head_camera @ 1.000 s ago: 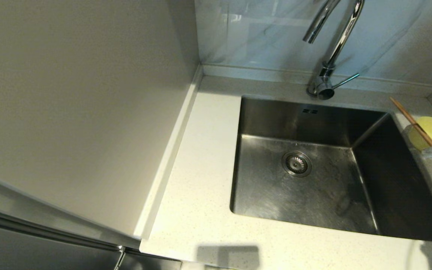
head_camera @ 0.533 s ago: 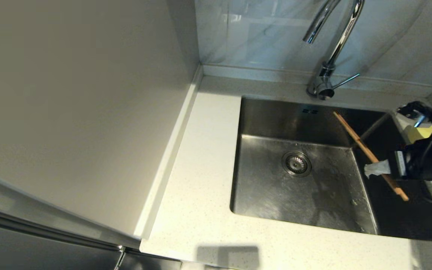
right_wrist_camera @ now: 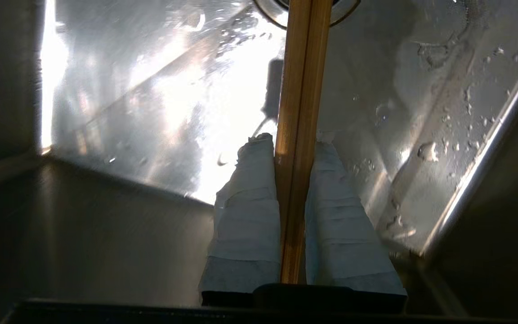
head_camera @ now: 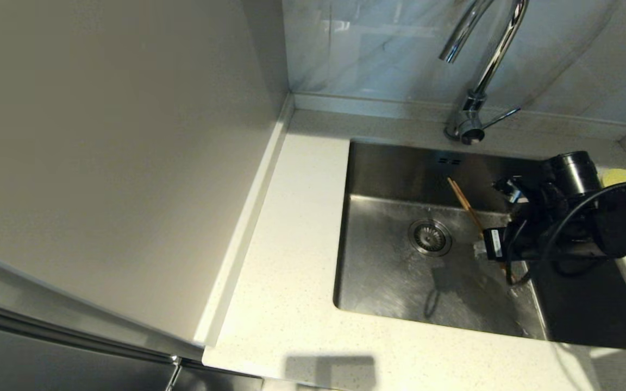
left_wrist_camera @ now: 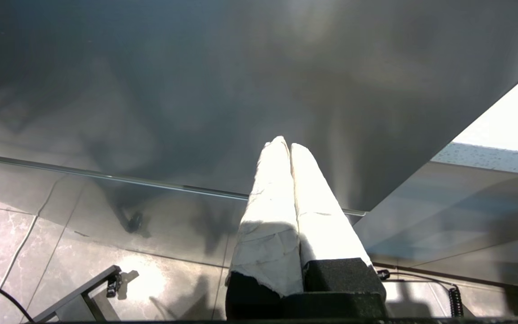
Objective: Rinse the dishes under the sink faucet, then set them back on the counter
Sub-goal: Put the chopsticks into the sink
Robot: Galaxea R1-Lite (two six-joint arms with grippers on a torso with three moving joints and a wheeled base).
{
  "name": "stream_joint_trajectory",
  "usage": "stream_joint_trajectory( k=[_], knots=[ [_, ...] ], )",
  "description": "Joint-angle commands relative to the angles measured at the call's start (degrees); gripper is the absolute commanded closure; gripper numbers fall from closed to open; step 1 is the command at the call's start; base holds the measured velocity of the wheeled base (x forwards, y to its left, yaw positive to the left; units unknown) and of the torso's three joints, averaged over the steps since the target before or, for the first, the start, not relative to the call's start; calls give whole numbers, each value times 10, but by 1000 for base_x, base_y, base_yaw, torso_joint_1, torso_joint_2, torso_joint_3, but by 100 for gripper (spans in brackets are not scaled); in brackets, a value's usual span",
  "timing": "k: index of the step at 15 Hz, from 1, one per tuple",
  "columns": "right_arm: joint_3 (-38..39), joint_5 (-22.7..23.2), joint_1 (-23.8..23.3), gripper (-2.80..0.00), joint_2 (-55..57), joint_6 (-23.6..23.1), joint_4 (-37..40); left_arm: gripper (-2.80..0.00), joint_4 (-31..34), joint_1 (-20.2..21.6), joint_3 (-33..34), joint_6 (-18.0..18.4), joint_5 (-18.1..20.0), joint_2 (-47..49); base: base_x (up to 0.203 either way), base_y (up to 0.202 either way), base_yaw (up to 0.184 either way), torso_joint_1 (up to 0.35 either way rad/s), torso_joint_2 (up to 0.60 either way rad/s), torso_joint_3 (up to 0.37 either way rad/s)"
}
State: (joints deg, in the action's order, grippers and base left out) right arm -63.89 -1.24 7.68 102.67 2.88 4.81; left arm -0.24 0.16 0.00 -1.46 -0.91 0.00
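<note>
Next, my right gripper releases the brown chopsticks across the drain strainer (head_camera: 431,248) on the bottom of the steel sink.
My right gripper (head_camera: 481,248) hangs over the steel sink (head_camera: 394,282), shut on the pair of brown chopsticks (head_camera: 465,206), which slant up toward the back wall of the basin, right of the drain strainer (head_camera: 430,237). In the right wrist view the chopsticks (right_wrist_camera: 301,112) run between the taped fingers (right_wrist_camera: 247,207) of that gripper (right_wrist_camera: 291,140). The chrome faucet (head_camera: 479,70) stands behind the sink, its spout above the basin. The pale-yellow bowl (head_camera: 620,176) shows partly behind the right arm on the counter. The pink dish is out of view. My left gripper (left_wrist_camera: 284,144) is parked low, shut and empty.
The speckled counter (head_camera: 291,228) runs left of and in front of the sink. A beige wall panel (head_camera: 117,152) rises at the left. The faucet's lever (head_camera: 500,117) points right. Water drops lie on the basin floor.
My right arm has carried the chopsticks from the counter at the right edge leftward and down into the sink, close to the drain. The yellow bowl has stayed in place.
</note>
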Motion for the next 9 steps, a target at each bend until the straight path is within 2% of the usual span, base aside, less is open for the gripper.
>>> stream_joint_trajectory(
  k=[1,5,9],
  knots=[
    [-20,-7,0,0,73,-3,-12,0,0,0,0,0,-1,-2,0,0,0,0,0,0],
    [-52,-33,7,0,163,-6,-78,0,0,0,0,0,-1,-2,0,0,0,0,0,0],
    [-110,-45,8,0,254,-6,-111,0,0,0,0,0,-1,-2,0,0,0,0,0,0]
  ],
)
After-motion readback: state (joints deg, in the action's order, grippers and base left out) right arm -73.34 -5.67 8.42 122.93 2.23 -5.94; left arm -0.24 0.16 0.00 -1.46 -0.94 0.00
